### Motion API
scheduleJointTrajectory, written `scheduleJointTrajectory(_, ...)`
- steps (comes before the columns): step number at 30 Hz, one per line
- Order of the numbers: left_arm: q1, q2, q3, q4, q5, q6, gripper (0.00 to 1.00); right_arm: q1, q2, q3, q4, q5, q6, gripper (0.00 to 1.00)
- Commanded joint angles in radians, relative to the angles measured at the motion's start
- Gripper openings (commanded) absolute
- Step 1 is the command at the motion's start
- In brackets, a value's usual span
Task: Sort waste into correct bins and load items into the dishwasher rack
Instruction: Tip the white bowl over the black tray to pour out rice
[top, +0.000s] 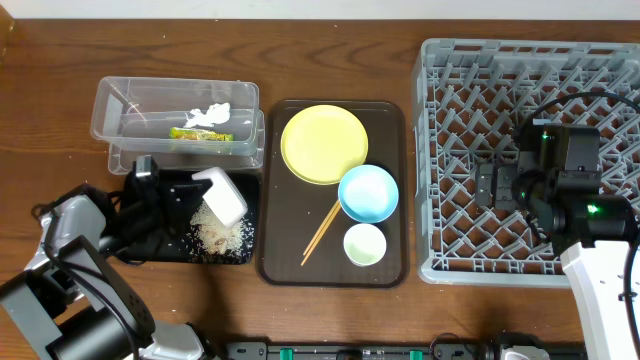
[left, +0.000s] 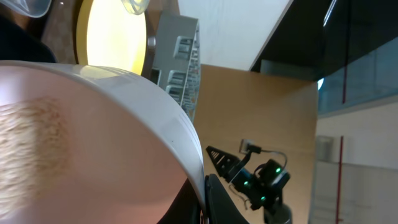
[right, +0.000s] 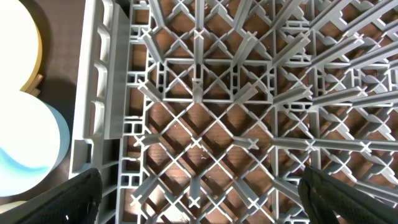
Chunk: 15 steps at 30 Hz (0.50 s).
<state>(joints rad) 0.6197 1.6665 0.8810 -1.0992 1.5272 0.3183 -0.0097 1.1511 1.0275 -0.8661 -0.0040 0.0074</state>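
Note:
Next, I set the white bowl, now held tipped over the black tray, down with my left gripper on the dark brown serving tray (top: 297, 224), in between the chopsticks and the black tray.
My left gripper (top: 200, 183) is shut on the rim of the white bowl (top: 222, 197) and holds it tipped over the black tray (top: 175, 245), where loose rice grains (top: 222, 236) lie. The bowl fills the left wrist view (left: 93, 137), with a finger (left: 214, 199) on its rim. The clear tub (top: 120, 105) holds the yellow-green wrapper (top: 198, 133) and the white tissue (top: 212, 114). My right gripper (top: 497, 186) hangs open and empty over the grey dishwasher rack (top: 440, 150), whose lattice fills the right wrist view (right: 205, 199).
The dark brown serving tray (top: 285, 255) holds the yellow plate (top: 323, 144), the light blue bowl (top: 368, 192), the small pale cup (top: 364, 244) and the chopsticks (top: 320, 233). The bowl (right: 31, 143) and plate (right: 18, 37) show left of the rack wall (right: 99, 112).

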Motion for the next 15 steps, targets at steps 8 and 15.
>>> scheduleJointTrajectory(8,0.067,0.002,-0.002,-0.049,0.046,-0.175,0.06,0.003,-0.002,0.021,-0.002,0.0,0.002,0.99)
scheduleJointTrajectory(15,0.093,0.002,-0.002,0.078,0.039,-0.046,0.06,0.003,-0.002,0.021,-0.002,0.0,0.002,0.99)
